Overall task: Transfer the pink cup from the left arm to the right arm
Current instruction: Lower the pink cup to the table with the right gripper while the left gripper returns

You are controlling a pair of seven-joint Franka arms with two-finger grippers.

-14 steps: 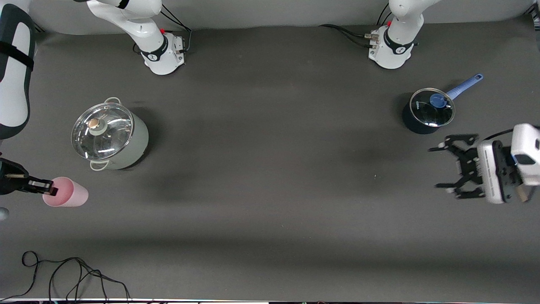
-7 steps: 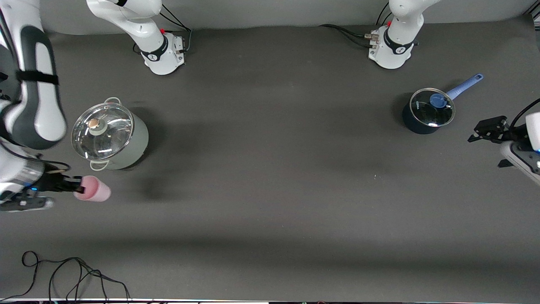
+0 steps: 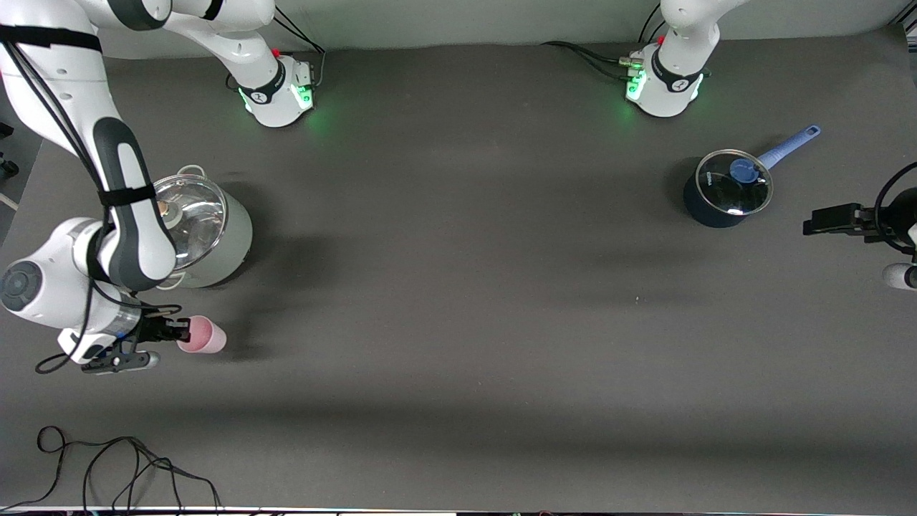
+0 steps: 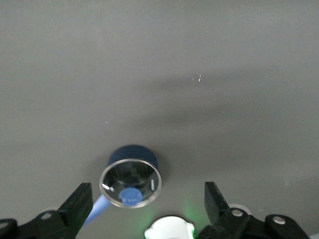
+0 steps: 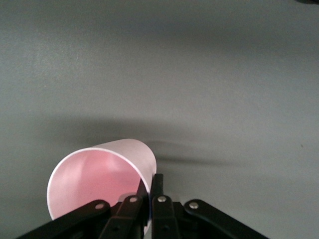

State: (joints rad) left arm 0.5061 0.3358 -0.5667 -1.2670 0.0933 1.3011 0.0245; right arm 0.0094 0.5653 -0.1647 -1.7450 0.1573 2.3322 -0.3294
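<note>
I will set the pink cup down with my right gripper between the lidded pot and the black cable (image 3: pixel 212 357) (image 5: pixel 139 137), closer to the pot.
My right gripper (image 3: pixel 179 331) is shut on the rim of the pink cup (image 3: pixel 204 335). It holds the cup upright, mouth toward the wrist, low over the table beside the large lidded pot. In the right wrist view the fingers (image 5: pixel 158 186) pinch the cup's wall, one inside and one outside the pink cup (image 5: pixel 99 177). My left gripper (image 3: pixel 813 223) hangs at the left arm's end of the table, beside the blue saucepan. It is open and empty, and its gripper (image 4: pixel 147 194) shows wide apart in the left wrist view.
A pale green pot with a glass lid (image 3: pixel 222 236) stands near the right arm's end. A dark blue saucepan with lid and blue handle (image 3: pixel 727 190) stands near the left arm's base; it also shows in the left wrist view (image 4: pixel 130 181). A black cable (image 3: pixel 107 466) lies at the front edge.
My right arm has come down toward the table, lowering the cup almost straight down. My left gripper has drawn back toward the table's end and turned edge-on. Base lights turned green.
</note>
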